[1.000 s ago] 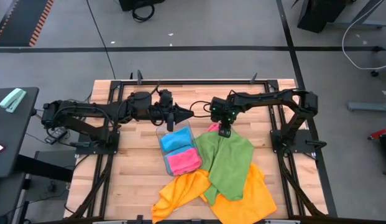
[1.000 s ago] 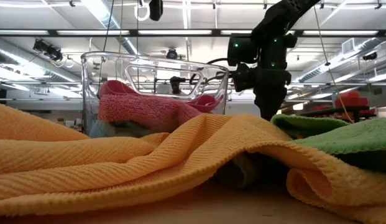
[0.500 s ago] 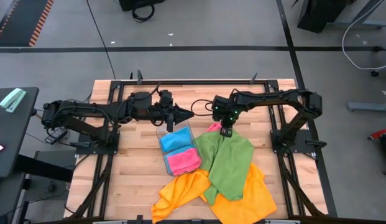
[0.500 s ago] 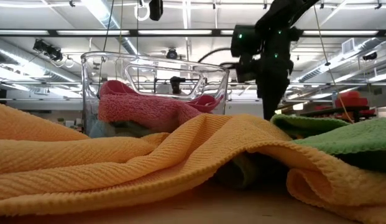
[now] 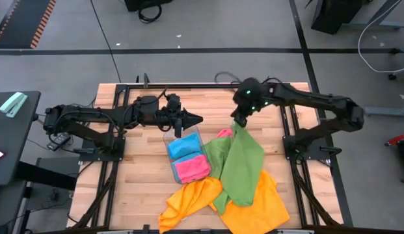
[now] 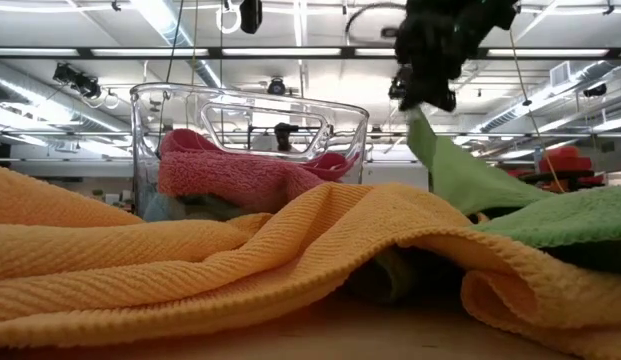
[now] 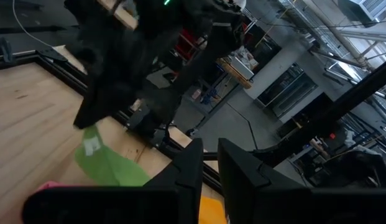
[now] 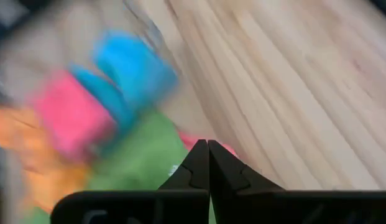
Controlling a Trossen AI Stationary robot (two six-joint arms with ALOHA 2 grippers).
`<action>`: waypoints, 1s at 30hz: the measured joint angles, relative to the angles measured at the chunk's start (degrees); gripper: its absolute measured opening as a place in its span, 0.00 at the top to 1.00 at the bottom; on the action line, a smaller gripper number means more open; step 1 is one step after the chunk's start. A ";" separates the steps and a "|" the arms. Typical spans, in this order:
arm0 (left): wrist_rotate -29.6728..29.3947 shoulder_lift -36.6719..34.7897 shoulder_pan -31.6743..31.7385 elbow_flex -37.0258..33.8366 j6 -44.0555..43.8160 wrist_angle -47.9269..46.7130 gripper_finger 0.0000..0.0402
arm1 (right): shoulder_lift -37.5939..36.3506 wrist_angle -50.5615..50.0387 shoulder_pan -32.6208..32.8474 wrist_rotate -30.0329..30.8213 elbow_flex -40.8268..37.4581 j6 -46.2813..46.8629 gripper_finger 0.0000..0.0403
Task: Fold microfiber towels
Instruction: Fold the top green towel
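Next, my right gripper releases the corner of the green towel, now held above the table's far middle, at the far edge of the larger orange towel (image 5: 247,168).
My right gripper (image 5: 237,123) hangs above the table's far middle, shut on a corner of the green towel (image 5: 241,162). The rest of that towel lies over two orange towels (image 5: 188,198) (image 5: 267,205) near the front edge. A pink towel (image 5: 223,133) peeks out from under the green one. Folded blue (image 5: 183,145) and pink (image 5: 192,168) towels lie in a clear tray (image 6: 140,140). My left gripper (image 5: 198,119) points level above the tray's far end, its fingers (image 7: 186,168) closed to a narrow slit with nothing between them. My right gripper pinches the green towel's far corner (image 6: 420,125) between its two fingers, which slant down from above. The corner is lifted clear. The cloth slopes down from the fingers, and its lower part (image 5: 237,188) lies on the orange towels.
The clear tray stands left of the towel pile at the table's middle. Bare wood (image 5: 143,175) shows left of it and along the far edge (image 5: 208,97). Black frame rails (image 5: 296,162) run along both sides of the table.
My right gripper has risen and tipped, taking the green towel's far corner up with it. That corner is now lifted clear and the cloth slopes from it, while the towel's near part has stayed on the orange towels.
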 joint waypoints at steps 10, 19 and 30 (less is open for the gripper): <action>-3.79 3.64 -1.94 0.00 -1.36 0.40 0.82 | -13.04 7.66 -0.12 6.19 0.04 10.83 1.00; -4.09 11.45 -3.08 -0.02 -2.71 7.34 0.60 | -15.66 8.66 4.10 15.65 6.22 12.66 1.00; -2.78 10.64 1.94 2.24 -2.55 8.17 0.57 | -2.97 3.41 -2.36 20.21 34.23 -6.49 1.00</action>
